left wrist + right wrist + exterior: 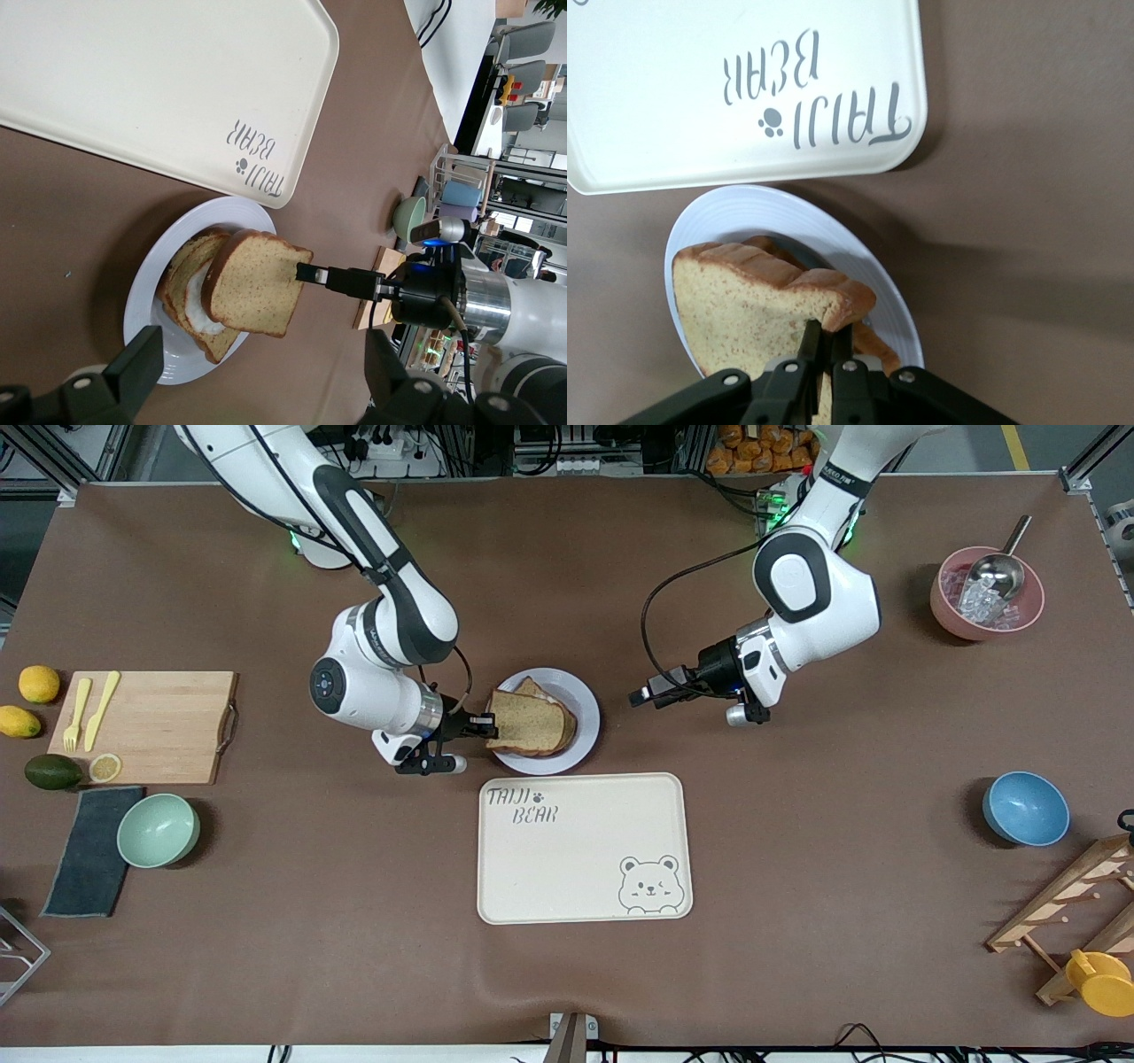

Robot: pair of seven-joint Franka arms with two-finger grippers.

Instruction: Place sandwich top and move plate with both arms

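Note:
Next, my left gripper grabs the plate's rim [597,718] [130,297] on the side opposite my right gripper, because the plate needs to be moved once the top slice of bread is on the sandwich.
The sandwich top [532,722], a plain brown bread slice, is pinched at its edge by my right gripper [485,726], which is shut on it. The slice hangs tilted just above a bread slice bearing a fried egg [197,305] on the plate [583,695]. The right wrist view shows the fingers [813,341] clamped on the sandwich top [744,301] over the plate [744,212]. My left gripper [640,695] is open and empty, above the table beside the plate, toward the left arm's end. Its own view [263,350] shows the sandwich top [257,283] and plate [155,292].
A cream bear tray [585,850] lies nearer the camera than the plate. A cutting board [151,726], green bowl [158,830] and dark cloth [89,850] lie toward the right arm's end. A blue bowl [1025,808], pink bowl with scoop [986,593] and wooden rack [1063,903] lie toward the left arm's end.

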